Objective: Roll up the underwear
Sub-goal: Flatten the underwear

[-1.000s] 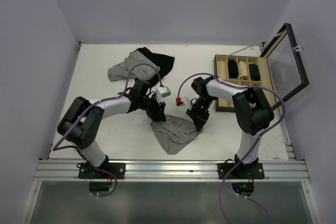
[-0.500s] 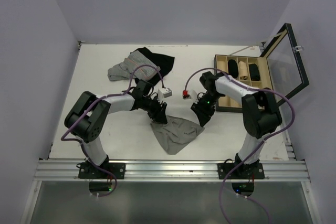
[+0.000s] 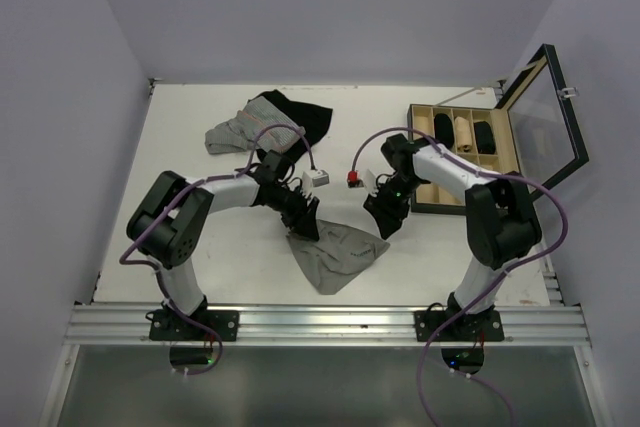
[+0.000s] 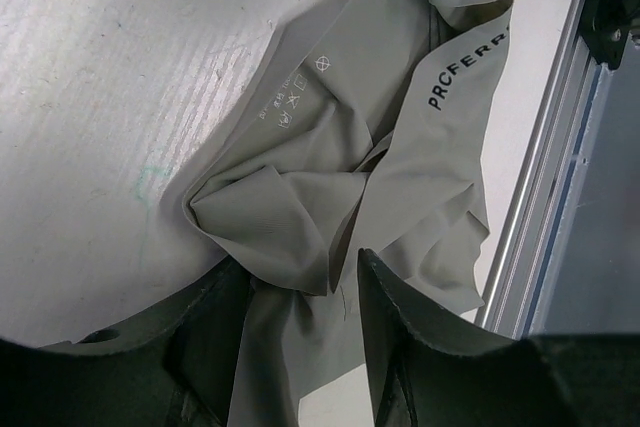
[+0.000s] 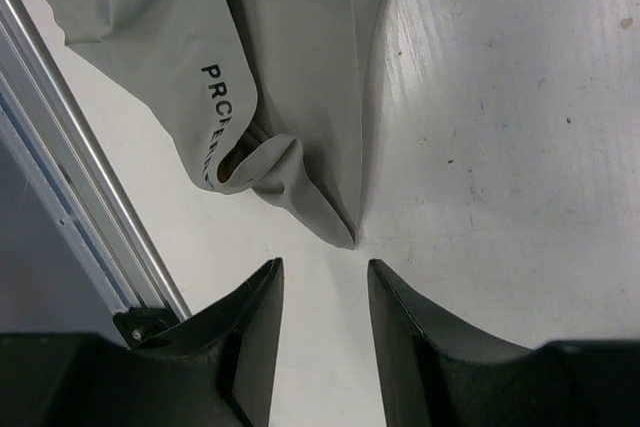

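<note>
The underwear is lying crumpled with its waistband folded over, so next my right gripper grabs the underwear's pointed corner (image 3: 383, 246) and stretches the underwear with my left gripper before rolling it.
The underwear (image 3: 335, 255), plain grey cloth with a black-lettered waistband, lies crumpled on the table near the front edge. My left gripper (image 3: 303, 227) is low over its left corner. In the left wrist view this gripper (image 4: 300, 262) stands open, and a bunched fold of the underwear (image 4: 400, 177) lies between its fingers. My right gripper (image 3: 383, 222) hovers just off the right corner. The right wrist view shows it (image 5: 323, 264) open and empty, with the pointed corner of the underwear (image 5: 290, 67) a little ahead of its fingertips.
A striped grey garment (image 3: 240, 130) and a black garment (image 3: 303, 117) lie at the back of the table. A wooden box (image 3: 430, 197) with its glass lid (image 3: 548, 107) raised stands at the right, with rolled items inside. A metal rail (image 3: 320, 322) runs along the front edge.
My right gripper has opened, let go of the underwear's right corner and drawn back up and to the right. The left gripper has shifted slightly onto the left corner.
</note>
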Action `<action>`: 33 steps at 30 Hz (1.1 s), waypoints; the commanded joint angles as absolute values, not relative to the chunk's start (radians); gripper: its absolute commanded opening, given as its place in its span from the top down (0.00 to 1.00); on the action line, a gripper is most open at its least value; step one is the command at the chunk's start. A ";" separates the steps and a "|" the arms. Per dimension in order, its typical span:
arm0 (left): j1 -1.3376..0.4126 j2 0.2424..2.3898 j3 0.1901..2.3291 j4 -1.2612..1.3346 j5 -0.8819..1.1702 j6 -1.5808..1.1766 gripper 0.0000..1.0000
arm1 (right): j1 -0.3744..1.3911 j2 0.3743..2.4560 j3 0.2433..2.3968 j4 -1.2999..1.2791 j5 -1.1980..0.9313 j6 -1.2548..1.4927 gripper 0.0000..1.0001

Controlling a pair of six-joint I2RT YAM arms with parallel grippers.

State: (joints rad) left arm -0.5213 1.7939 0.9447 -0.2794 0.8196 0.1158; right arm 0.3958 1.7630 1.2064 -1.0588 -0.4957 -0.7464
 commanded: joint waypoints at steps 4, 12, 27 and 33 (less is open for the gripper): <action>-0.523 1.828 0.986 -0.305 0.858 0.124 0.51 | 0.431 1.819 1.184 -0.986 -0.480 -0.801 0.56; -0.511 1.826 1.000 -0.296 0.838 0.107 0.80 | 0.462 1.825 1.106 -0.924 -0.462 -0.810 0.67; -0.371 1.571 1.124 -0.446 0.506 0.262 1.00 | 0.465 1.623 1.227 -0.999 -0.414 -0.788 1.00; -0.371 1.444 1.144 -0.440 0.301 0.317 1.00 | 0.465 1.603 1.371 -1.014 -0.347 -0.753 1.00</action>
